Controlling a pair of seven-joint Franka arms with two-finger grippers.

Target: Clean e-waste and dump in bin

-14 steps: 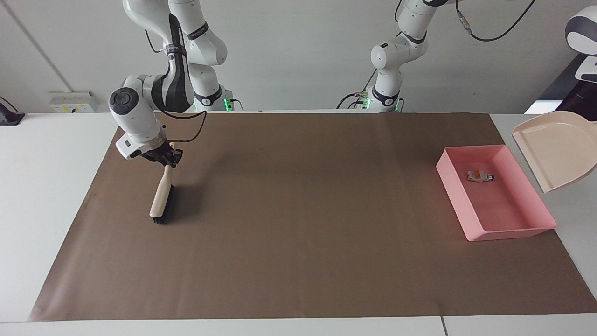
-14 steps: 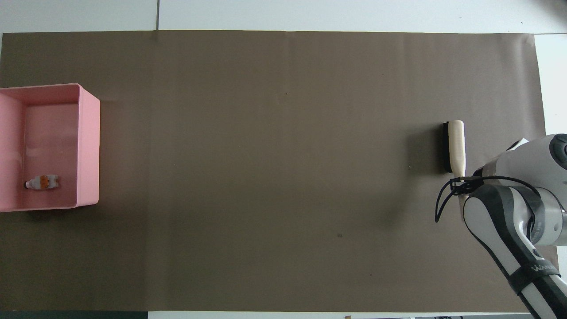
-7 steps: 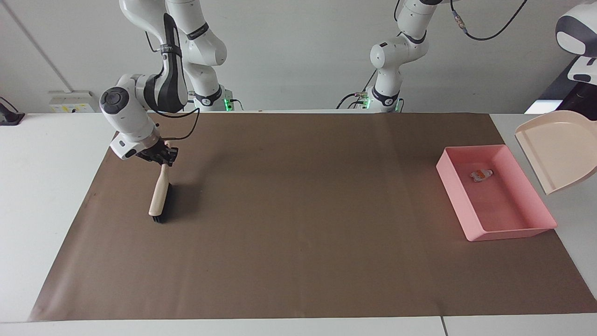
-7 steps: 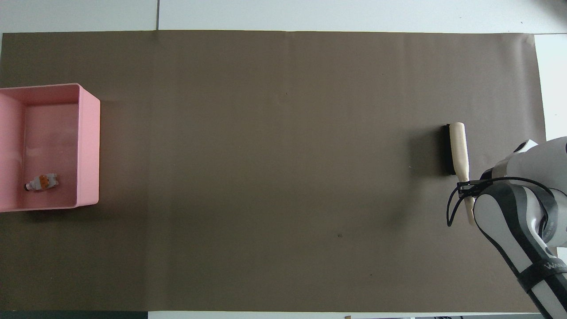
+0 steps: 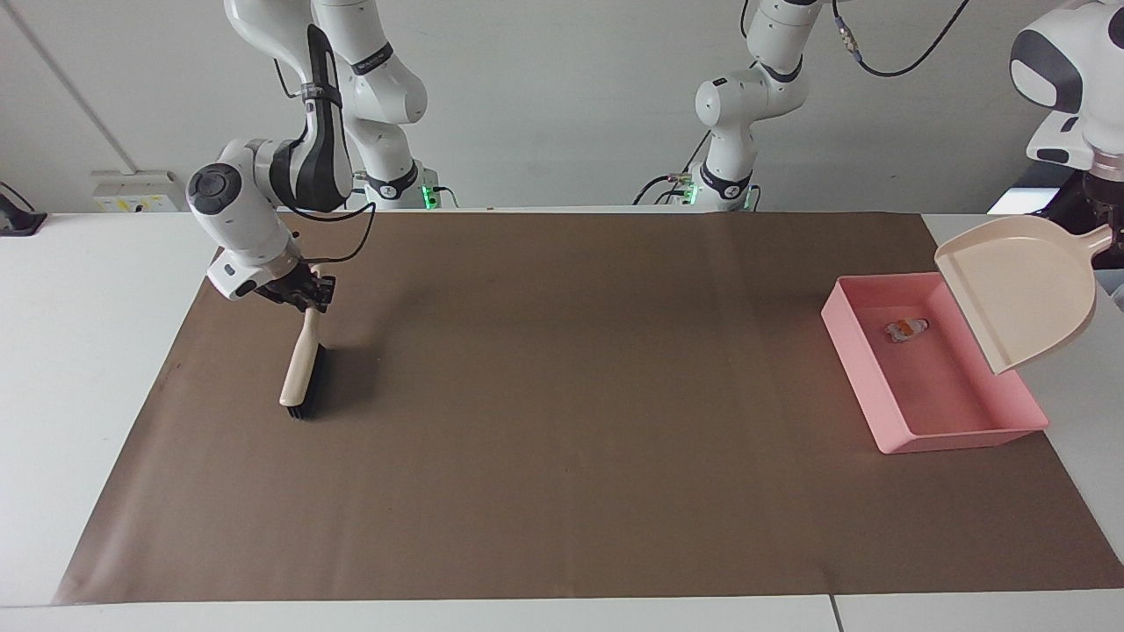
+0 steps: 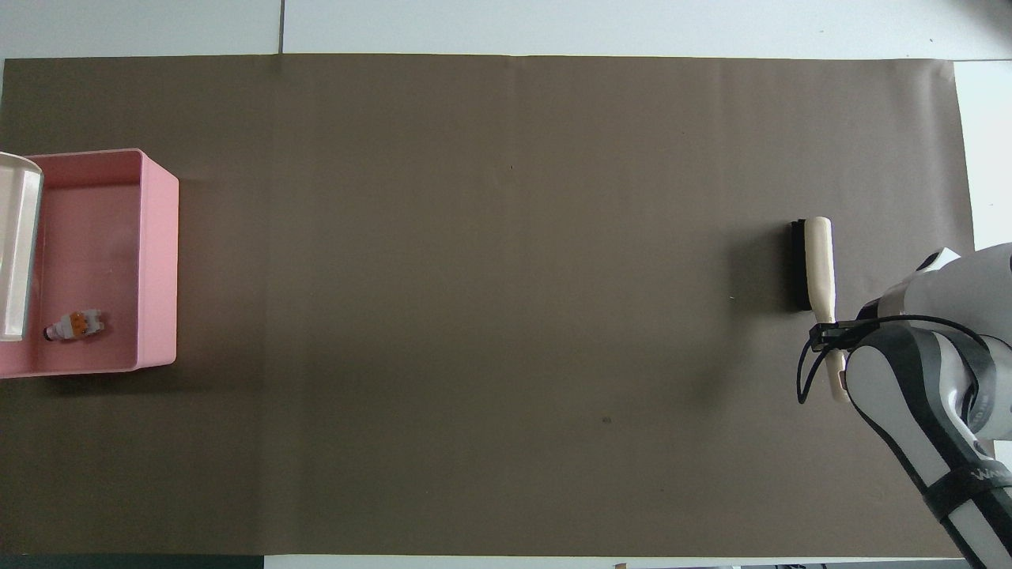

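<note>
The beige dustpan will go down from my left gripper on the brown paper [image 6: 332,295] beside the pink bin, on the brush's side.
The pink bin [image 5: 887,391] sits on the brown paper at the left arm's end of the table, and also shows in the overhead view [image 6: 158,261]. One white-and-orange piece of e-waste [image 5: 906,330] lies inside it [image 6: 75,324]; I cannot make out a separate dark block. My left gripper [image 5: 1108,230] is shut on the handle of the beige dustpan [image 5: 1019,285], which hangs tilted over the bin's outer wall [image 6: 16,245]. My right gripper [image 5: 309,295] is shut on the handle of the brush [image 5: 300,369], whose black bristles rest on the paper [image 6: 814,261].
A brown paper sheet [image 5: 562,421] covers most of the white table. A small wall box [image 5: 136,191] sits at the table's edge toward the right arm's end.
The left arm has swung the dustpan in from beside the bin to over its outer wall. The e-waste piece settled in the bin. The right gripper and brush shifted slightly.
</note>
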